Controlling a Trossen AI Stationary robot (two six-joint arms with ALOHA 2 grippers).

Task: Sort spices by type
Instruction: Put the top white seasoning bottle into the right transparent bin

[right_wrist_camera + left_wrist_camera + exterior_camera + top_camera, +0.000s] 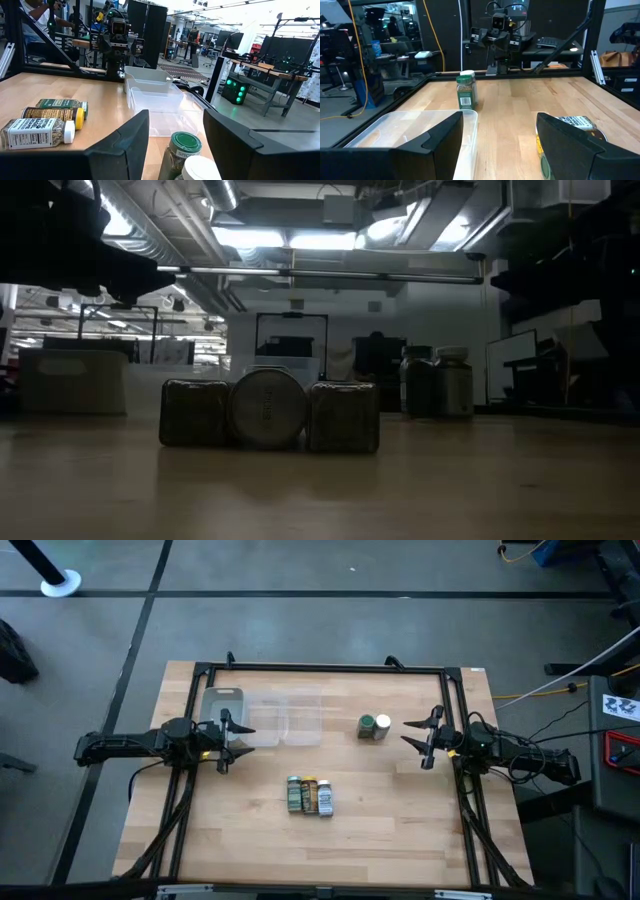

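Observation:
Next, my right gripper closes on the lid of the upright white-lidded jar [382,721] [201,168], the jar that stands against the upright green-lidded jar.
Three spice jars lie on their sides, side by side, near the table's middle: green-lidded [293,793], yellow-lidded [309,795] and white-lidded [324,798]. In the right wrist view they show as green [62,104], yellow [52,114] and white [35,132]. A green-lidded jar [367,726] and a white-lidded jar [383,726] stand upright together toward the far right. My left gripper [234,730] waits open at the left side by the clear containers. My right gripper [421,736] waits open just right of the upright pair [184,145].
One grey and two clear plastic containers [262,718] sit in a row on the far left half, the grey one right by my left gripper's fingers. A black frame [320,668] borders the table. Bare wood lies between the two jar groups and along the near edge.

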